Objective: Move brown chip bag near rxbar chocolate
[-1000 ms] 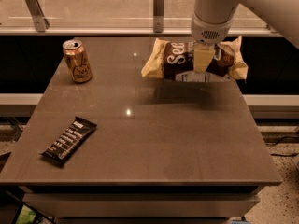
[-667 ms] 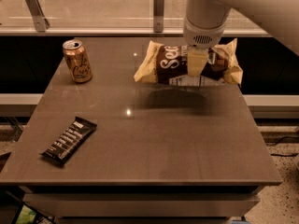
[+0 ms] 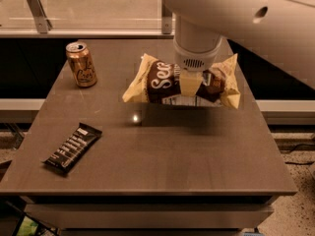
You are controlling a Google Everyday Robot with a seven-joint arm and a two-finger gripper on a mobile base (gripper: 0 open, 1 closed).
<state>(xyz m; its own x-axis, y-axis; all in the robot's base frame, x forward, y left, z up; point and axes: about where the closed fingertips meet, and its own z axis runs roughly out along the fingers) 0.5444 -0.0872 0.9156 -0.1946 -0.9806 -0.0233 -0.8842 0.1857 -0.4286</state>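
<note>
Next, the gripper releases the brown chip bag on the middle of the table [image 3: 145,140], next to the far end of the rxbar chocolate.
The brown chip bag [image 3: 160,81], dark brown with white lettering and cream-yellow ends, hangs lifted above the middle of the table, with its shadow below it. My gripper [image 3: 191,82] comes down from above and is shut on the bag's middle. The rxbar chocolate [image 3: 73,147], a slim black bar with rows of white text, lies flat near the table's front left, well apart from the bag.
A gold soda can [image 3: 81,64] stands upright at the table's back left. The brown table [image 3: 162,161] has its front edge low in view. A glass rail with metal posts [image 3: 37,8] runs behind it. My large white arm fills the upper right.
My gripper has carried the chip bag to the left and toward the table's front, closer to the bar. The can and the bar have not moved.
</note>
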